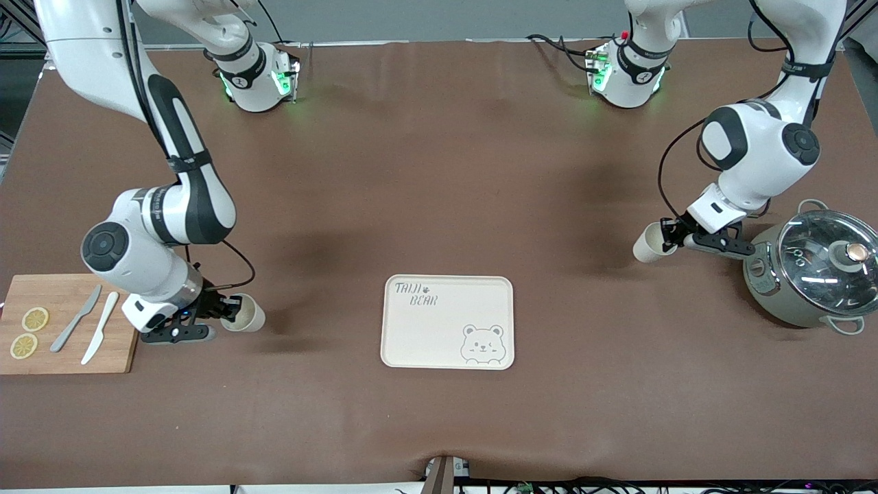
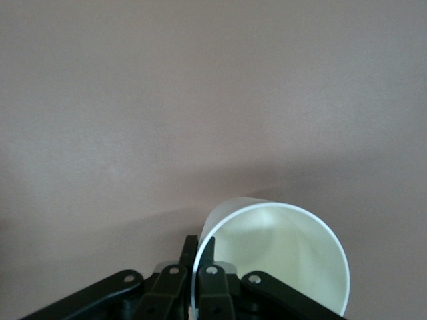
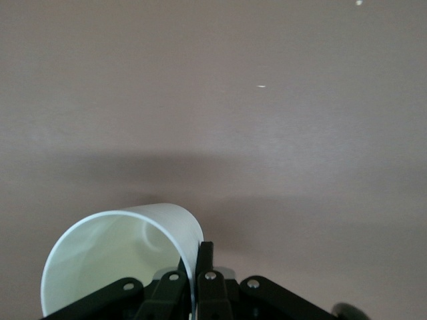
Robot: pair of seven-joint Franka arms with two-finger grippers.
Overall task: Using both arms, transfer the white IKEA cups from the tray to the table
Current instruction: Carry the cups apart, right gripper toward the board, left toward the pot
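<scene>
I need to set the white cup on the brown table (image 1: 642, 259) beside the pot, on its tray side, with my left gripper. The cup is now held with its opening up over the table.
My right gripper (image 1: 221, 310) is shut on the rim of a white IKEA cup (image 1: 245, 313). It holds the cup with its opening up over the table, between the wooden board and the bear-printed tray (image 1: 425, 336). In the right wrist view the fingers (image 3: 204, 253) pinch the cup's wall (image 3: 113, 250). My left gripper (image 1: 669, 235) is shut on the rim of the second white cup (image 1: 647, 243), held with its opening up over the table beside the pot. In the left wrist view its fingers (image 2: 189, 248) clamp that cup's wall (image 2: 280, 257).
A grey-green pot with a glass lid (image 1: 816, 271) stands at the left arm's end of the table. A wooden cutting board (image 1: 68, 343) with two lemon slices and two knives lies at the right arm's end. The tray lies between them, nearer the front camera.
</scene>
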